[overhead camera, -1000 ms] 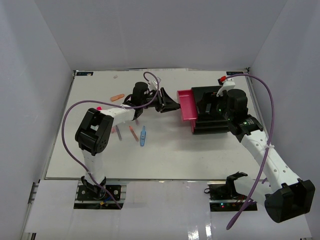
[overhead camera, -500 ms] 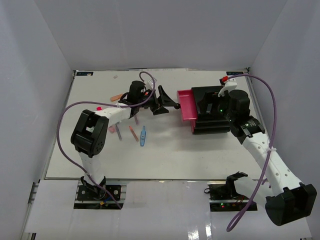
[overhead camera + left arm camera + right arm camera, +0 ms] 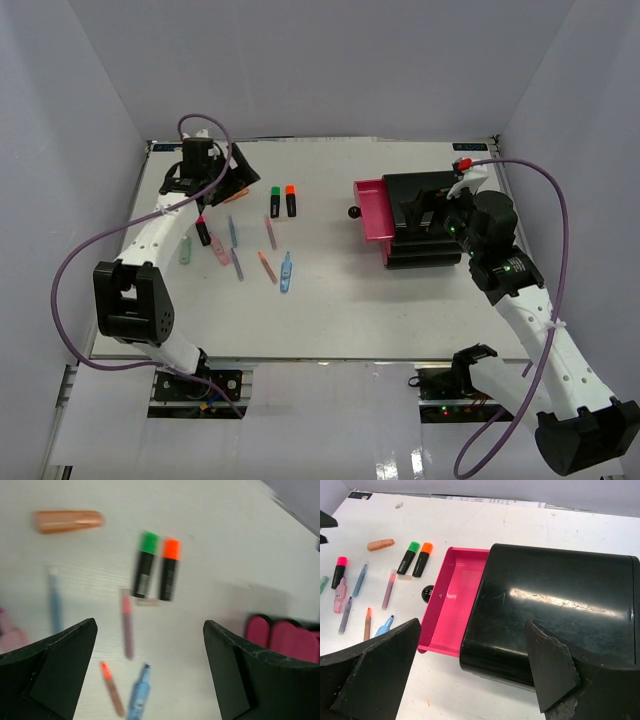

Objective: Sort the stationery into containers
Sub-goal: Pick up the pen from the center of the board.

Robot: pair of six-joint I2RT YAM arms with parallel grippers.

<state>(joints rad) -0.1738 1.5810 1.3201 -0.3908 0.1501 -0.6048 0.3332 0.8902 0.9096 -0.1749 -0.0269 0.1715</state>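
Observation:
I need to next move my left gripper to the pink-capped highlighter beside the pink piece and close it on the highlighter's cap (image 3: pixel 200 220).
The stationery lies scattered on the white table left of centre. It includes a green-capped highlighter (image 3: pixel 275 201) (image 3: pixel 145 565), an orange-capped one (image 3: pixel 290 200) (image 3: pixel 169 570), a pink-capped one (image 3: pixel 203 230) (image 3: pixel 339 570), a salmon piece (image 3: pixel 67 521), thin pens (image 3: pixel 232 230) and a light-blue piece (image 3: pixel 286 272) (image 3: pixel 139 692). The containers are pink drawers in a black cabinet (image 3: pixel 430 240) (image 3: pixel 560 610). Its top drawer (image 3: pixel 372 210) (image 3: pixel 450 605) is pulled out and looks bare, with a round black knob (image 3: pixel 427 594). My left gripper (image 3: pixel 228 172) (image 3: pixel 150 630) hovers open and holds nothing, over the far-left items. My right gripper (image 3: pixel 425 205) (image 3: pixel 472 630) hangs open above the cabinet.
White walls enclose the table on three sides. A purple cable loops from each arm. A greenish item (image 3: pixel 185 250) lies near the table's left edge. The cabinet stands at the right, towards the far side.
My left gripper opened beside the drawer's knob and swung back to the far left corner, uncovering the green and orange highlighters. The right arm shifted slightly to the right.

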